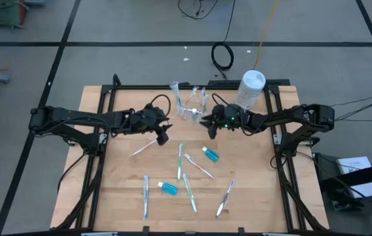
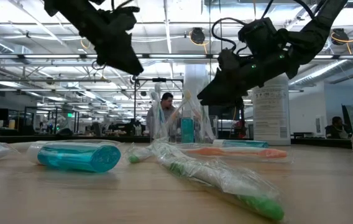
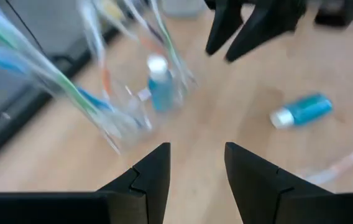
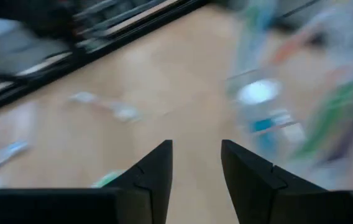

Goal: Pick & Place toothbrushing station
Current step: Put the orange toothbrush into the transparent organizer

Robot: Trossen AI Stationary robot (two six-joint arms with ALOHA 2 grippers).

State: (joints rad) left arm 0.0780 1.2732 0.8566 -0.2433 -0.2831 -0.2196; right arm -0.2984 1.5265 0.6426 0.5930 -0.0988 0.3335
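My left gripper will grip the toothbrush's neck (image 1: 153, 141), just below the bristles, to take the loose toothbrush that lies nearest to my left arm.
A small clear cup (image 1: 191, 110) stands at the table's far middle, with several wrapped toothbrushes and a blue white-capped tube (image 3: 158, 87) upright in it. Several more toothbrushes (image 1: 180, 160) lie flat on the wood, with two blue tubes, one at the middle (image 1: 210, 155) and one nearer (image 1: 168, 189). My left gripper (image 1: 163, 136) is open and empty, above the table just left of and nearer than the cup. My right gripper (image 1: 210, 129) is open and empty, just right of and nearer than the cup (image 4: 270, 106).
A tall white round-lidded canister (image 1: 251, 88) stands at the far right, behind my right arm. A loose toothbrush (image 1: 143, 147) lies under my left gripper. The black frame rails (image 1: 101, 105) border the table. People show in the room beyond the table (image 2: 164, 106).
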